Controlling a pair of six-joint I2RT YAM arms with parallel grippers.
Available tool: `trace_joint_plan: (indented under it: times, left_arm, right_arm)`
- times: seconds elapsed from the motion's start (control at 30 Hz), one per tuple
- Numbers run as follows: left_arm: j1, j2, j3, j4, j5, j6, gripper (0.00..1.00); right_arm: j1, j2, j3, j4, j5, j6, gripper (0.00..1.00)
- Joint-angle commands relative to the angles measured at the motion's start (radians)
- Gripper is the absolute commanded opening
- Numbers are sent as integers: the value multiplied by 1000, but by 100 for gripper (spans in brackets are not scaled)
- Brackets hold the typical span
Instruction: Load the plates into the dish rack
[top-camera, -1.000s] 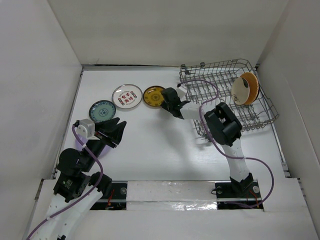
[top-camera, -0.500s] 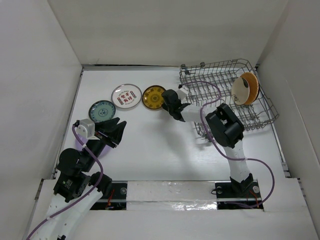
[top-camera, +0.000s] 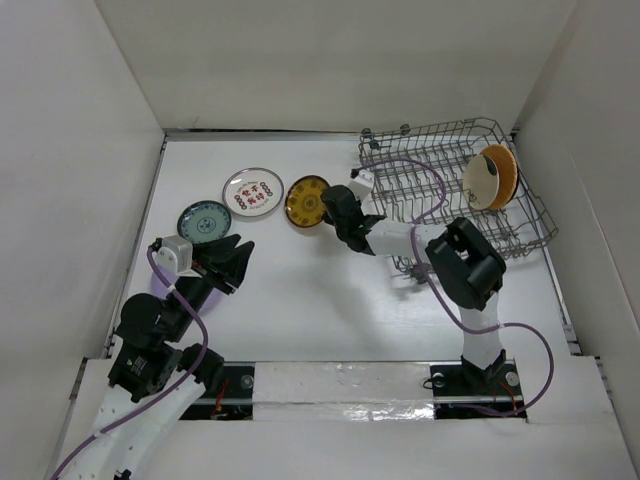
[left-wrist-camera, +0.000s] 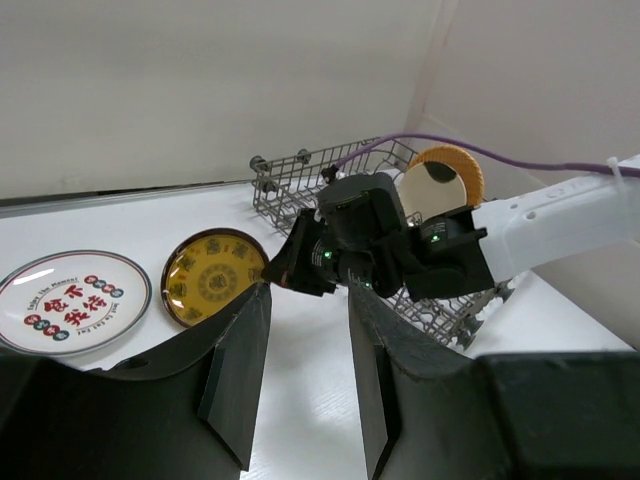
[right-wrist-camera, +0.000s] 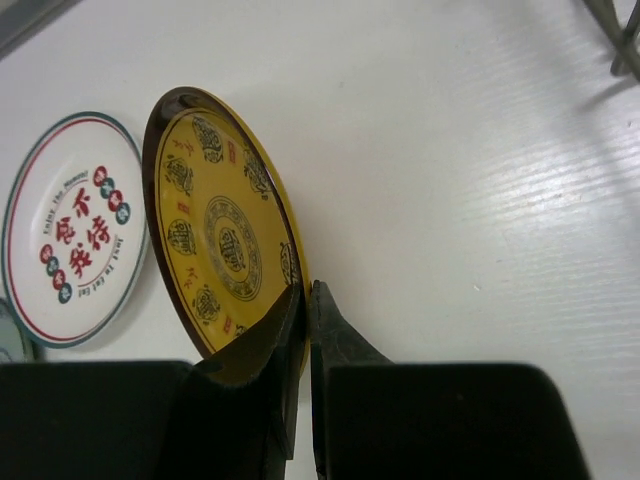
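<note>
I will release the dark yellow patterned plate, now tilted up off the table, from my right gripper in the dish rack (top-camera: 474, 185) against the cream plate that stands in front of the orange-tan plate.
My right gripper (top-camera: 335, 207) is shut on the rim of the dark yellow patterned plate (top-camera: 306, 201), which is tilted up off the table; the right wrist view shows the plate (right-wrist-camera: 225, 235) pinched between the fingertips (right-wrist-camera: 296, 305). The white plate with red marks (top-camera: 252, 191) and the teal patterned plate (top-camera: 204, 221) lie flat to its left. An orange plate and a cream plate with a dark patch stand upright in the grey wire dish rack (top-camera: 440, 155) at the right. My left gripper (top-camera: 235, 252) is open and empty near the teal plate; a lavender edge (top-camera: 157, 287) shows beneath the left arm.
White walls enclose the table on the left, back and right. The rack's near left corner (top-camera: 400, 262) is close to the right arm's forearm. The purple cable loops over the rack.
The right gripper has lifted the yellow plate's near edge, tilting it up, and drawn slightly toward the front. The left arm has not moved.
</note>
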Motion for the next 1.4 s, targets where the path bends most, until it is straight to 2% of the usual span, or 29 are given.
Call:
trace_joint_plan:
  times: [0.0, 0.23, 0.57, 0.63, 0.67, 0.77, 0.97, 1.17, 1.37]
  left_arm:
    - [-6, 10, -3, 52, 3, 0, 34]
    - [-6, -11, 2, 57, 40, -6, 34]
    - [-6, -79, 6, 71, 85, -10, 35]
    - [-6, -85, 8, 72, 91, -10, 35]
    - [-6, -85, 9, 69, 95, -10, 35]
    - [-6, -108, 11, 72, 109, -10, 35]
    - [-6, -149, 9, 69, 88, -7, 35]
    - [-6, -152, 12, 64, 74, -4, 35]
    - [-6, -149, 12, 64, 75, -4, 36]
  right_arm:
    - [6, -117, -14, 174, 54, -113, 0]
    - [-16, -304, -71, 222, 138, -332, 0]
    - [-240, -608, -190, 281, 182, -797, 0]
    - [-283, -627, -236, 356, 221, -901, 0]
    - [-299, -630, -258, 390, 242, -999, 0]
    - [-384, -622, -337, 524, 303, -1133, 0]
    - [-545, -533, -341, 505, 314, -1179, 0]
    - [-567, -396, -259, 562, 328, -1361, 0]
    - [-556, -332, -247, 616, 328, -1477, 0]
